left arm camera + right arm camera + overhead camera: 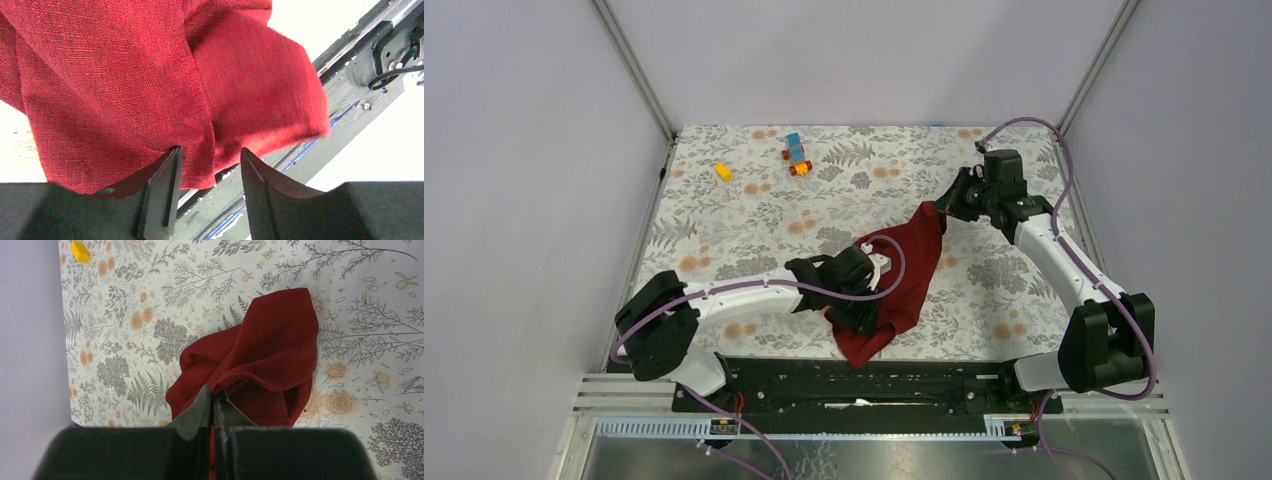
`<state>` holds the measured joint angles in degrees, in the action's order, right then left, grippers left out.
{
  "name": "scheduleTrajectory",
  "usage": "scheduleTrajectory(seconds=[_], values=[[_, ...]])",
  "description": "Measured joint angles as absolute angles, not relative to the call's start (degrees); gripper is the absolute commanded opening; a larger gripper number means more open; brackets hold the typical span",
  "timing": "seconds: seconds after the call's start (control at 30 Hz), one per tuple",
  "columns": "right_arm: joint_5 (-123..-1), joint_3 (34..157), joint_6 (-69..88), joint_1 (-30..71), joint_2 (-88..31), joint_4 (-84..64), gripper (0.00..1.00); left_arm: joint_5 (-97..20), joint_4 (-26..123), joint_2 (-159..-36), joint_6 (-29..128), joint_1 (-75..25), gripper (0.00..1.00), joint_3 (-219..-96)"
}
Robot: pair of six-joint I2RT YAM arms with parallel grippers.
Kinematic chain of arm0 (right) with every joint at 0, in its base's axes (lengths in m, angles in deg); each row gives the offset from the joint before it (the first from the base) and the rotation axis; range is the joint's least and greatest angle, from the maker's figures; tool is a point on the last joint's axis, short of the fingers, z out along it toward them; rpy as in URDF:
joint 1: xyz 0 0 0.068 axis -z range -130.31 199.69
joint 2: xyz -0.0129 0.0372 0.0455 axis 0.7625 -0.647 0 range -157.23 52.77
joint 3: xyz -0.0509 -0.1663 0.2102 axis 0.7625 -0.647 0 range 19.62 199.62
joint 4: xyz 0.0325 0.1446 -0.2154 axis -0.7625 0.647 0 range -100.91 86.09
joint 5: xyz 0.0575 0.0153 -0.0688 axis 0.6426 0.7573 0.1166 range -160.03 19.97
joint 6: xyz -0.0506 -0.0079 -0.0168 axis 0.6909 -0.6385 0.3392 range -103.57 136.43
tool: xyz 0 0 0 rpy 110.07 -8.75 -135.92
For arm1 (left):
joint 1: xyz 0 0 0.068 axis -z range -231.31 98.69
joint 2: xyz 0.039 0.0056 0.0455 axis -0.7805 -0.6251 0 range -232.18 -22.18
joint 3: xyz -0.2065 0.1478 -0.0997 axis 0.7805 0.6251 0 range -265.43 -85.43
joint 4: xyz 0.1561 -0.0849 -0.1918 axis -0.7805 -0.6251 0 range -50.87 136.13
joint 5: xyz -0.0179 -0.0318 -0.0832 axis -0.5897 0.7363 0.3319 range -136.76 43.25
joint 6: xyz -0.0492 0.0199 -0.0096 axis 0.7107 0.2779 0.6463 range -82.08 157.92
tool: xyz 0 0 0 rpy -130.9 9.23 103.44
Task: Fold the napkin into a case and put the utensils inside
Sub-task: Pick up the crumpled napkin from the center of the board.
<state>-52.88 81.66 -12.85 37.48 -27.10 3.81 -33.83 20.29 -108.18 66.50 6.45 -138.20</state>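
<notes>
The dark red napkin is hanging crumpled from my right gripper, so next I pinch the napkin's edge (213,145) with my left gripper and help spread the napkin flat before folding.
The dark red napkin (914,270) hangs crumpled and lifted between both grippers, from the back right down to the table's near edge. My right gripper (946,207) is shut on its upper corner; in the right wrist view the jaws (214,392) pinch a fold of the napkin (270,350). My left gripper (864,318) is at the napkin's lower part. In the left wrist view it (210,160) is open, with an edge of the napkin (100,75) hanging into the gap between the fingers. No folded case shows. The fork and knife are out of view.
A yellow toy block (723,172) and a blue and orange block stack (796,152) lie at the back left of the floral table (1004,300). The black mounting rail (864,385) runs along the near edge, under the napkin's lower tip.
</notes>
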Motion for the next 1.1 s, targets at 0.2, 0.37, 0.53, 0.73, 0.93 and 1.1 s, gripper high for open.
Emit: scheduleTrajectory(seconds=[0.2, 0.37, 0.53, 0.73, 0.93, 1.1], values=[[-52.38, 80.81, -12.78, 37.48, -27.17, 3.27, 0.0, -36.41, 20.13, -109.27, 66.85, 8.33, 0.51, -138.79], [-52.36, 80.35, -12.74, 37.48, -27.17, 2.9, 0.0, -40.47, 19.65, -112.02, 66.85, 10.32, 0.49, -139.45], [-52.36, 79.96, -12.71, 37.48, -27.17, 2.5, 0.0, -45.45, 18.01, -112.7, 67.11, 11.87, 0.42, -139.51], [-52.34, 79.78, -12.71, 37.48, -27.19, 2.5, 0.0, -50.39, 16.11, -112.7, 67.55, 12.26, 0.32, -139.65], [-51.97, 79.78, -12.74, 37.48, -27.19, 2.31, 0.0, -54.18, 15.3, -112.7, 67.35, 12.42, 0.11, -139.8], [-51.33, 79.78, -12.74, 37.48, -27.19, 2.11, 0.0, -56.34, 15.41, -112.7, 65.91, 12.46, 0.0, -139.82]])
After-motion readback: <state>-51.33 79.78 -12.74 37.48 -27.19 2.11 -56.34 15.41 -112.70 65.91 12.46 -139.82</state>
